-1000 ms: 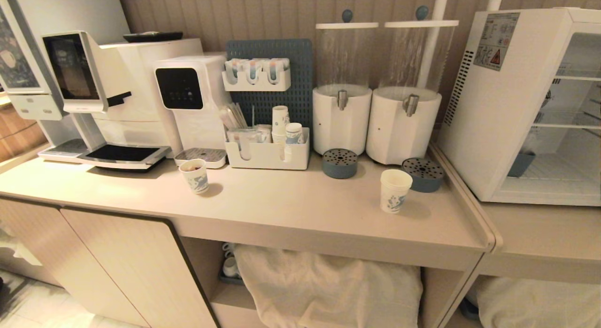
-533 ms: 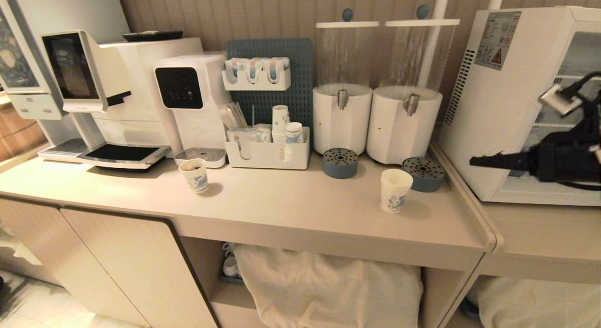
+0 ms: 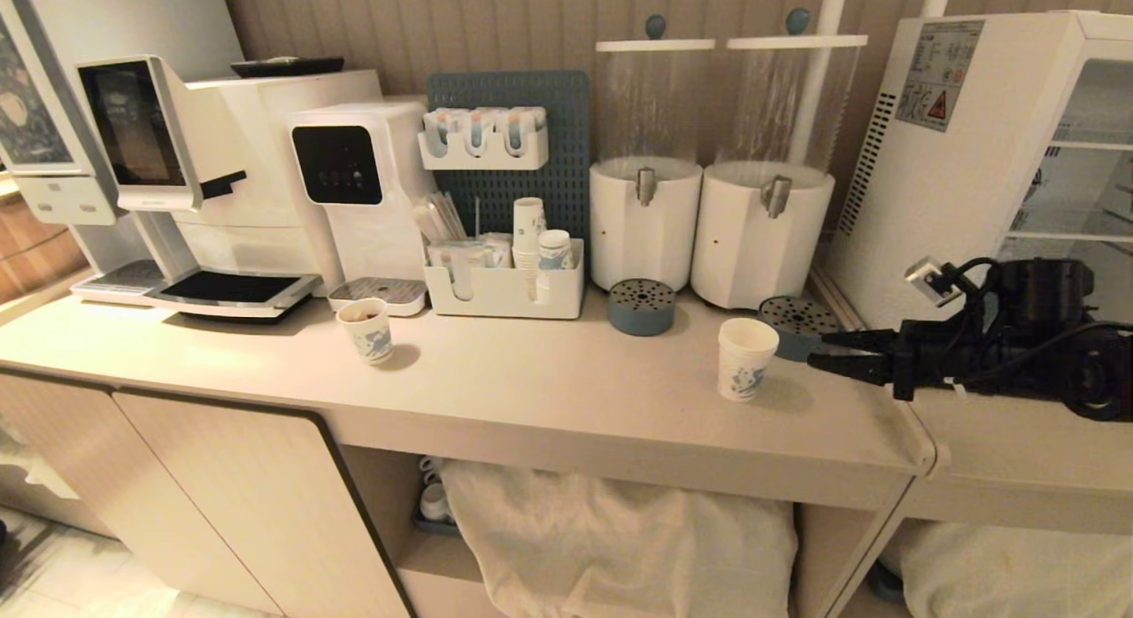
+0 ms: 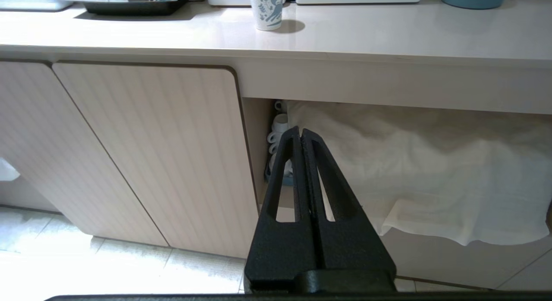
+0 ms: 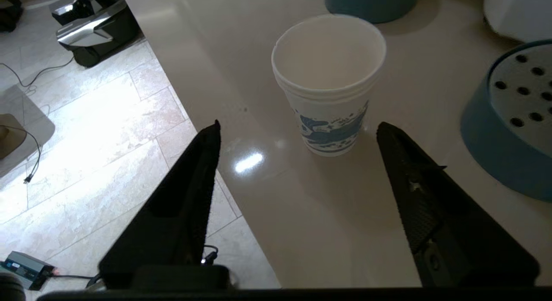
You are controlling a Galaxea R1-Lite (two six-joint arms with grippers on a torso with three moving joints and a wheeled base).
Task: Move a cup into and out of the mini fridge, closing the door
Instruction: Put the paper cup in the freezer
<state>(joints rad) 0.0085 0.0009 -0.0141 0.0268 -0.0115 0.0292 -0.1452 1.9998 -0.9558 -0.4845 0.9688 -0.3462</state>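
I need to close my right gripper around the blue print on the sides (image 3: 745, 372) (image 5: 332, 117) of the cup that is clean inside, well below that cup's rim.
The cup (image 3: 746, 359), white paper with a blue print and a clean inside, stands upright on the counter (image 3: 549, 379) in front of the right dispenser. My right gripper (image 3: 819, 352) reaches in level from the right, just short of the cup and open; in the right wrist view the cup (image 5: 330, 85) stands a little beyond the right gripper (image 5: 298, 125), not touched. The mini fridge (image 3: 938, 202) stands at the far right with its wire shelves showing; its door is out of view. My left gripper (image 4: 300, 133) hangs shut and empty below the counter, before the cabinet.
A second cup with a brown inside (image 3: 366, 330) stands at the counter's left. Two white dispensers (image 3: 643, 224) with blue drip trays (image 3: 799, 328) stand behind the cup. An organiser with stacked cups (image 3: 504, 286) and a coffee machine (image 3: 221, 175) fill the back left.
My right arm came into the head view from the right, sank and moved left to just beside the cup, and its jaws opened. The cup and the left arm stayed put.
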